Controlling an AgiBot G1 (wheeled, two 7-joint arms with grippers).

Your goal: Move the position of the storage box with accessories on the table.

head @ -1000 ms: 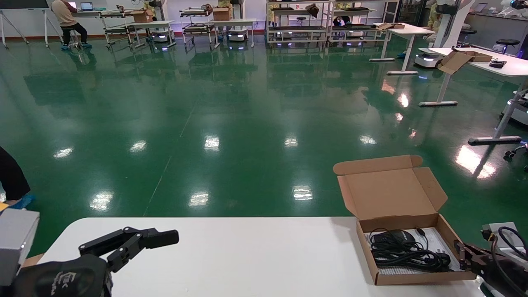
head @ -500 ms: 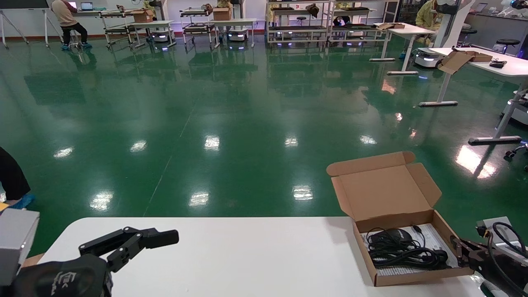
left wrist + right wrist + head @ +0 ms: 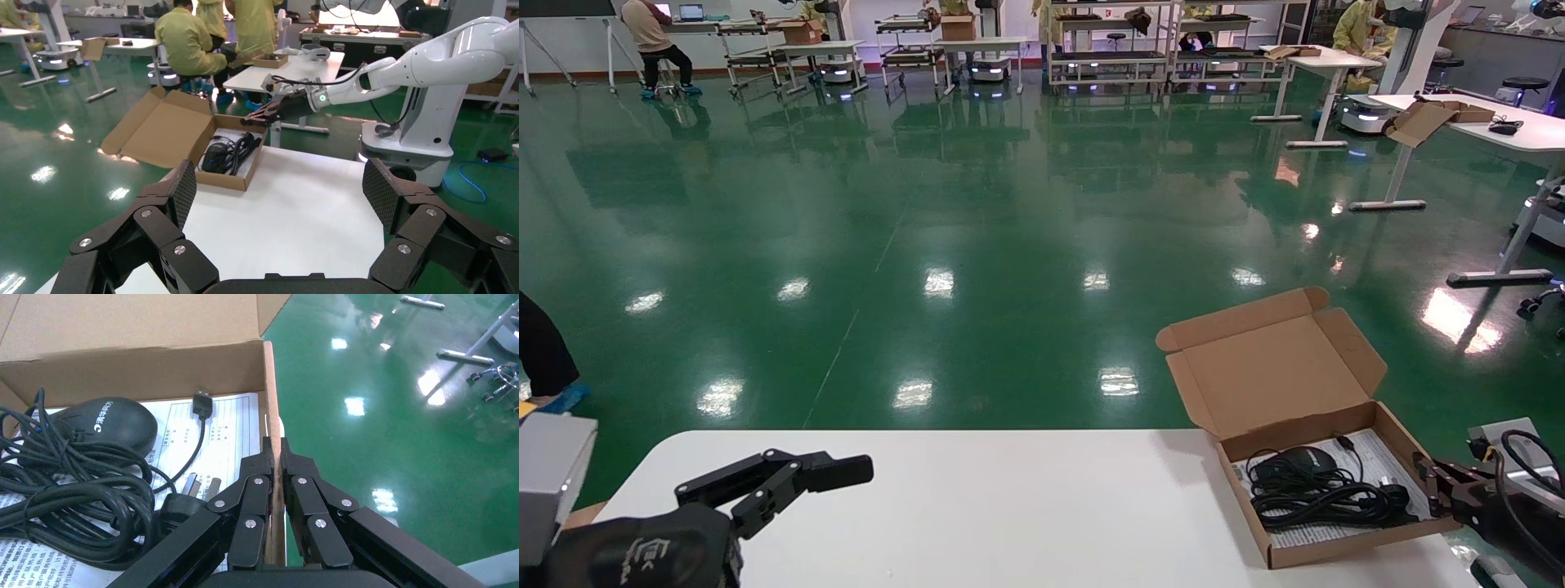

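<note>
My right gripper should release the storage box flat on the white table's far corner (image 3: pixel 1340 516), edges aligned.
The storage box (image 3: pixel 1275 363) stands open at the far right corner of the white table (image 3: pixel 1026 506), its lid tilted back. Inside lie a black mouse (image 3: pixel 1291 464), a coiled black cable (image 3: pixel 1324 500) and a white leaflet (image 3: pixel 1377 465). My right gripper (image 3: pixel 1422 474) is shut on the box's right side wall (image 3: pixel 271 386), one finger inside and one outside; the right wrist view shows the gripper (image 3: pixel 275 454), mouse (image 3: pixel 107 419) and cable (image 3: pixel 73 496). My left gripper (image 3: pixel 842 469) is open and empty over the table's near left, far from the box (image 3: pixel 165 128).
The table's far edge and right edge run close by the box, with green floor (image 3: pixel 977 245) beyond. Other white desks (image 3: pixel 1524 131) stand at the right back, one bearing a cardboard box (image 3: pixel 1422 118). Shelving racks line the far wall.
The box has turned on the table, its lid and far end swinging to the left, with my right gripper still shut on its right wall. The left arm has not moved.
</note>
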